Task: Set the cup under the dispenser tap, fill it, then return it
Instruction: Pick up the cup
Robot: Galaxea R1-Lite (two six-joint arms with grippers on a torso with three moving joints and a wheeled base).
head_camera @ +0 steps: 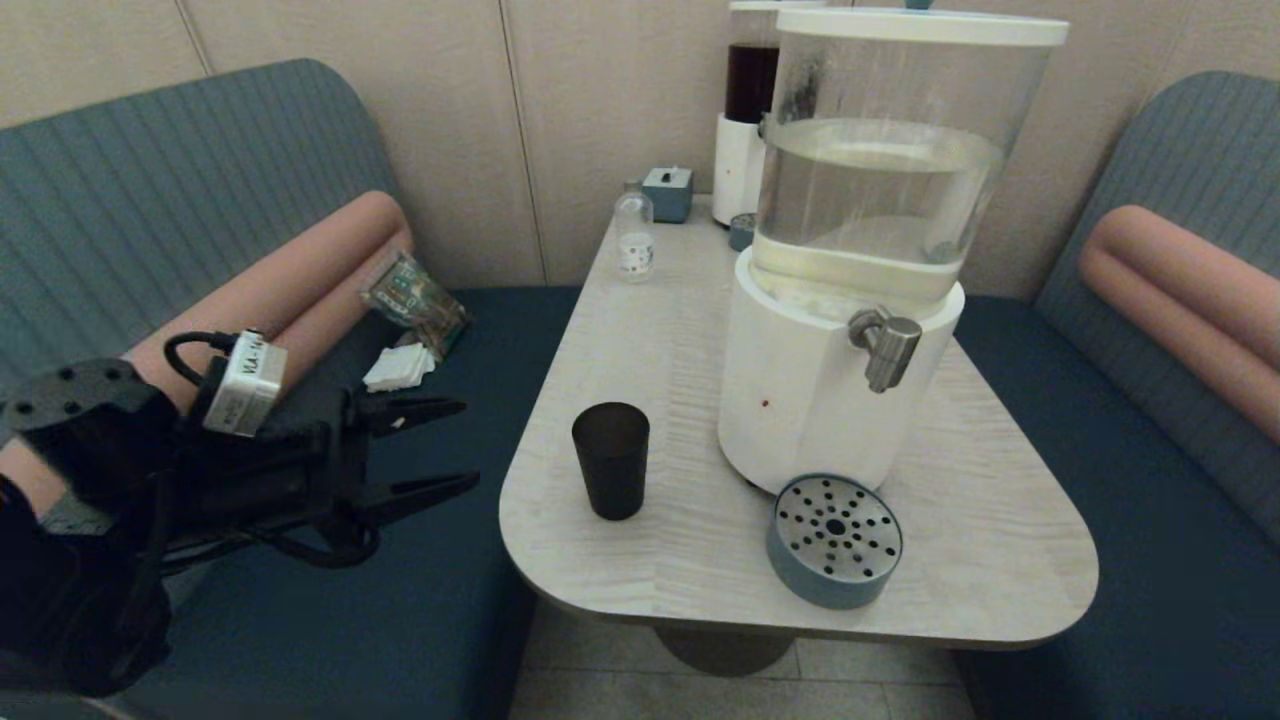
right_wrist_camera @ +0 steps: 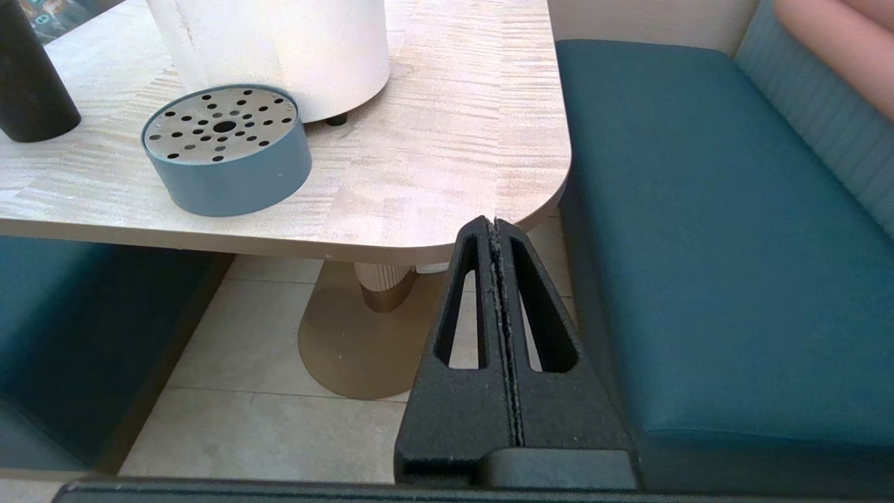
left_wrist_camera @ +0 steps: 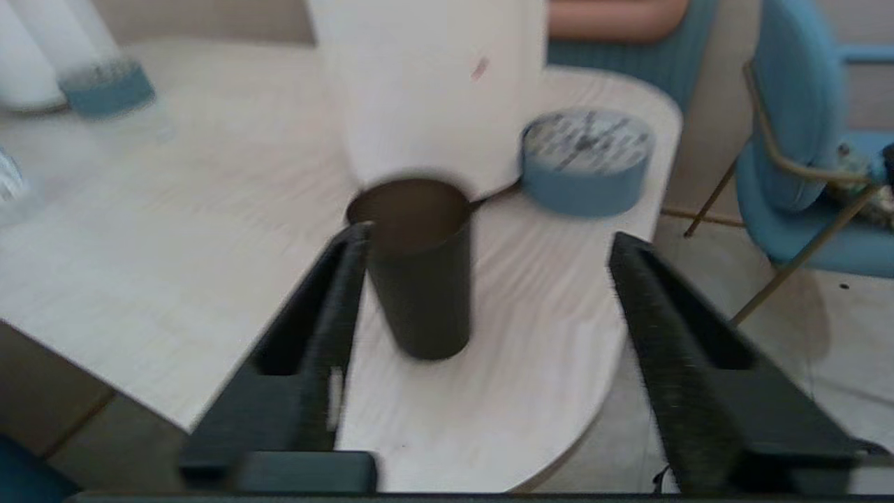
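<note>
My left gripper will move to the dark cup next and close around the dark cup's sides (head_camera: 614, 469) (left_wrist_camera: 425, 289), about midway between its rim and bottom.
The dark cup (head_camera: 610, 460) stands upright on the pale table (head_camera: 650, 330), left of the white dispenser base (head_camera: 790, 400). The steel tap (head_camera: 887, 345) juts from that base, above a round blue drip tray (head_camera: 835, 540). My left gripper (head_camera: 470, 444) hovers open over the left bench, short of the table edge and pointing at the cup. In the left wrist view the cup (left_wrist_camera: 419, 269) sits ahead of the open gripper (left_wrist_camera: 490, 236), nearer one finger and not between the tips. My right gripper (right_wrist_camera: 494, 222) is shut and empty, low beside the table's right front corner.
A small clear bottle (head_camera: 634, 238), a blue box (head_camera: 668, 192) and a narrower dark-liquid dispenser (head_camera: 750, 110) stand at the table's back. Packets and napkins (head_camera: 410, 330) lie on the left bench. Blue benches flank the table on both sides.
</note>
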